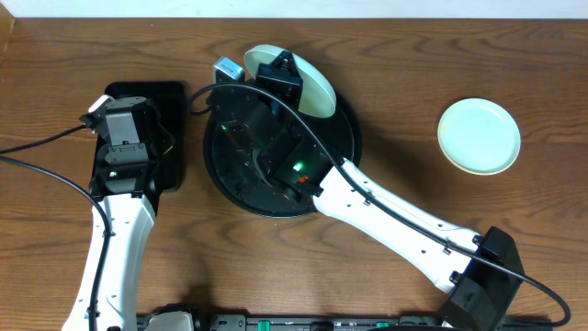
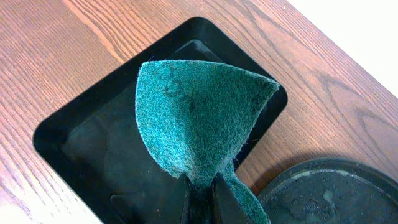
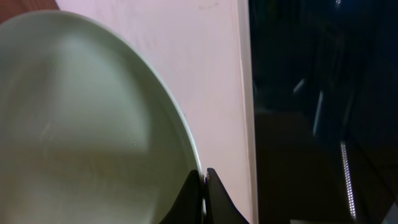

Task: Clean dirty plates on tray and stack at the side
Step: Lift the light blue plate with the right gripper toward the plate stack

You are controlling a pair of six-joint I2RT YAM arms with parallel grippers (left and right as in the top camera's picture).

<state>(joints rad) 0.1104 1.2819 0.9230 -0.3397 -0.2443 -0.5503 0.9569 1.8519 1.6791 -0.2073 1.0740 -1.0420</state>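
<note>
The pale plate, now tilted up above the tray's far side, will be let go by my right gripper on top of the pale blue plate [image 1: 479,135] that lies flat on the table.
The large round black tray [image 1: 241,188] lies mid-table and also shows in the left wrist view [image 2: 336,193]. My right gripper [image 1: 276,69] reaches over it and is shut on the rim of a pale plate [image 1: 312,83], held tilted up on edge above the tray's far side. In the right wrist view the fingers [image 3: 204,183] pinch the plate's rim [image 3: 87,124]. A second pale blue plate [image 1: 479,136] lies flat on the table at the right. The third plate is out of view. My left gripper [image 2: 202,196] is shut on a green scouring pad [image 2: 199,112].
A smaller rectangular black tray [image 1: 170,97] lies left of the round tray, under my left arm, and also shows in the left wrist view [image 2: 74,134]. A small grey-blue part of my right gripper shows over the round tray's far-left edge. Bare wooden table lies around.
</note>
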